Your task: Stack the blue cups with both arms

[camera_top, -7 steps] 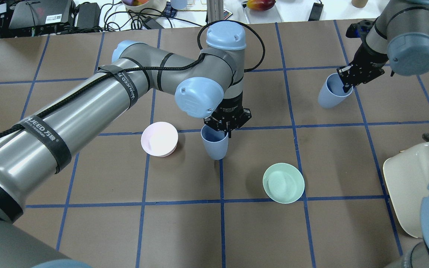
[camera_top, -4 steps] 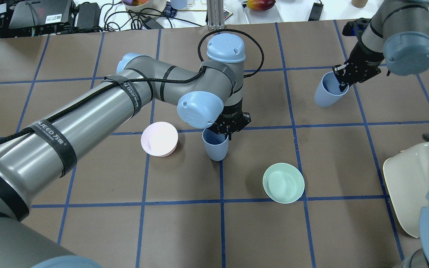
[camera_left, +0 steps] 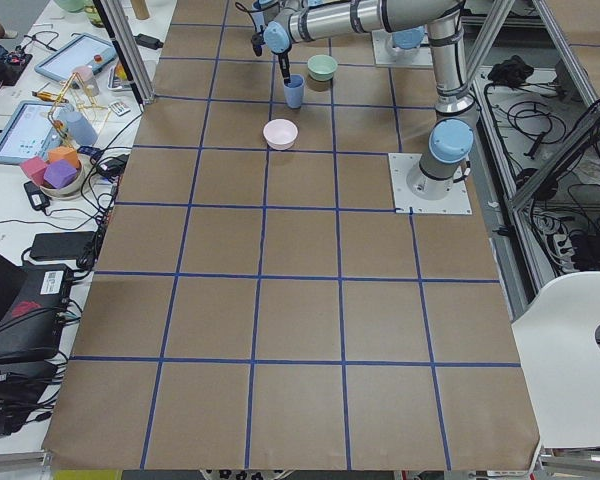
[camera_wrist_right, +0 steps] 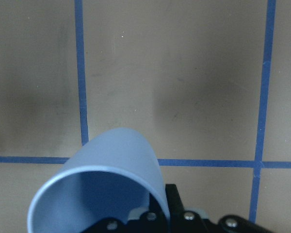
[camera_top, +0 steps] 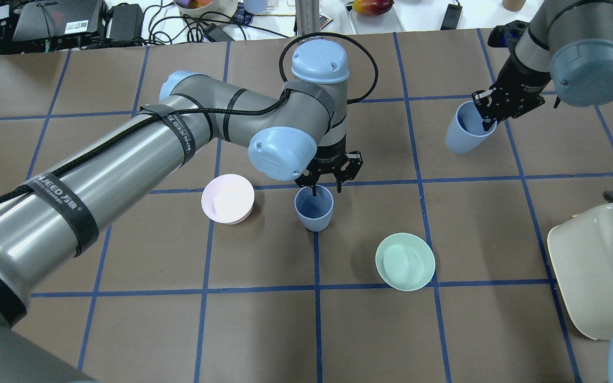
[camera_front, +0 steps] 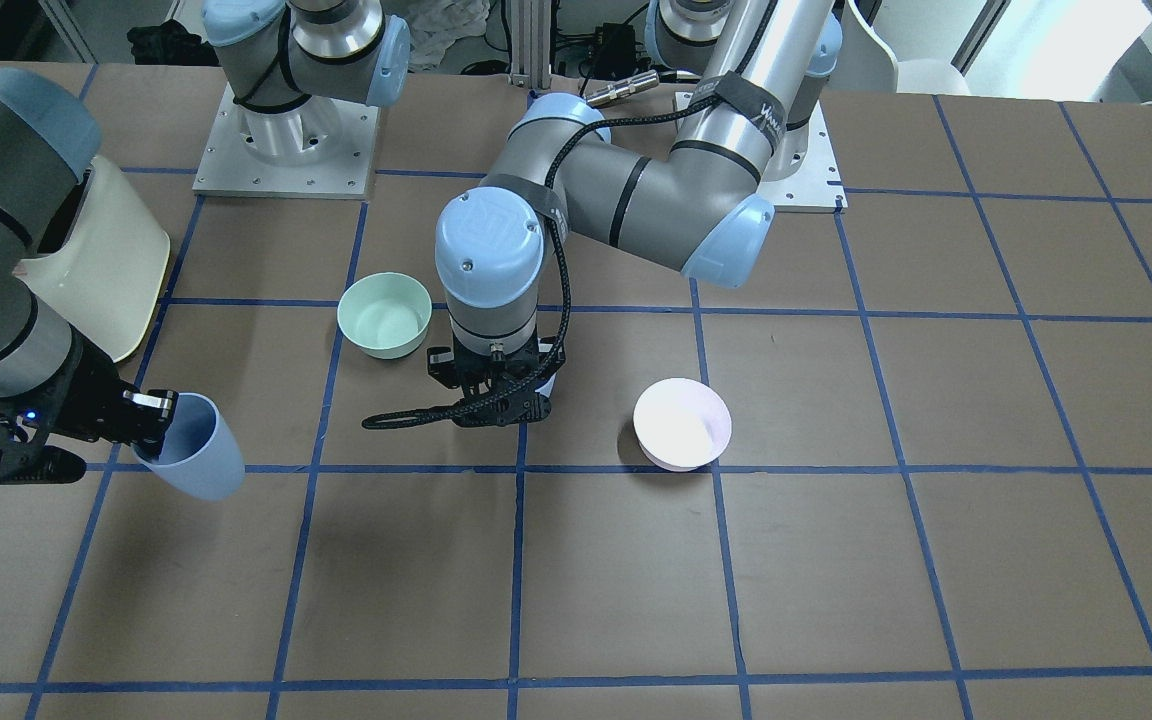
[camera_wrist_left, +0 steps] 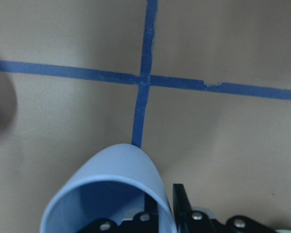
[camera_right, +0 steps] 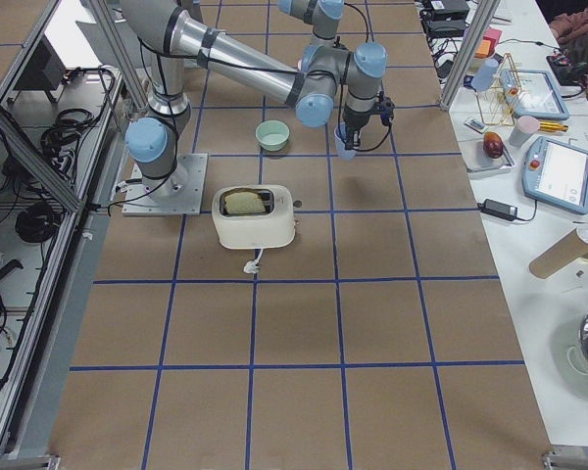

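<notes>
The blue cup in my right gripper needs to be released inside the other blue cup (camera_front: 520, 362), which sits between the pink bowl and the mint-green bowl.
One blue cup (camera_top: 314, 208) is upright near the table's middle, at or just above the surface. My left gripper (camera_top: 321, 187) is opening at its far rim, one finger inside; the left wrist view shows the cup wall (camera_wrist_left: 131, 170) between the fingers. In the front-facing view this gripper (camera_front: 496, 400) hides most of that cup. My right gripper (camera_top: 486, 114) is shut on the rim of the second blue cup (camera_top: 466, 130). It holds that cup tilted above the table at the far right (camera_front: 191, 455), (camera_wrist_right: 116, 160).
A pale pink bowl (camera_top: 228, 198) sits just left of the middle cup. A mint-green bowl (camera_top: 405, 261) sits in front of it to the right. A cream toaster (camera_top: 599, 271) stands at the right edge. Cables and boxes lie beyond the far edge.
The left gripper has turned and shifted slightly right, bringing its cup from tilted to upright. The right gripper has carried its cup a little left and farther away.
</notes>
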Controlling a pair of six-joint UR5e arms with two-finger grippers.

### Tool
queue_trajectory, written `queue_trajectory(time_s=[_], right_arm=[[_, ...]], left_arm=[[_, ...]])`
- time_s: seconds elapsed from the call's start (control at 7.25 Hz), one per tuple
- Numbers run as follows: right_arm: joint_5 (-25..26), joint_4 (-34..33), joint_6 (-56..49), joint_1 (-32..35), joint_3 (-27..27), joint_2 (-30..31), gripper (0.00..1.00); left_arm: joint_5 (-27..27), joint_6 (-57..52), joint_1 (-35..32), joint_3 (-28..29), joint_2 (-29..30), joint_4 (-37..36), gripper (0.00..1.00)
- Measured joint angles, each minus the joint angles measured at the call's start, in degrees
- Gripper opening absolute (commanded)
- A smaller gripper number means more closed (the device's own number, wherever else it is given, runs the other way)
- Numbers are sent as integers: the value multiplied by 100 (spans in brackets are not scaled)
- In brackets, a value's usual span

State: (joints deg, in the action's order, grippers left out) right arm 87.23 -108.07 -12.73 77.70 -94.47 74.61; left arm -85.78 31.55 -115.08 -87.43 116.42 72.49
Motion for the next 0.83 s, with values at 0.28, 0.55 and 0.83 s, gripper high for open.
queue_trajectory(time_s=[0.28, 0.55, 0.83], right_arm=[[-11, 273, 195, 71, -9, 172, 0], [-24, 586, 760, 486, -41, 461, 0], [-47, 600, 1797, 1336, -67, 579, 0]], left_arm=[[-29, -26, 104, 32, -359, 281, 100], [-35, -388, 605, 40, -927, 771, 100], [-36, -1756, 1501, 42, -1494, 1200, 100]])
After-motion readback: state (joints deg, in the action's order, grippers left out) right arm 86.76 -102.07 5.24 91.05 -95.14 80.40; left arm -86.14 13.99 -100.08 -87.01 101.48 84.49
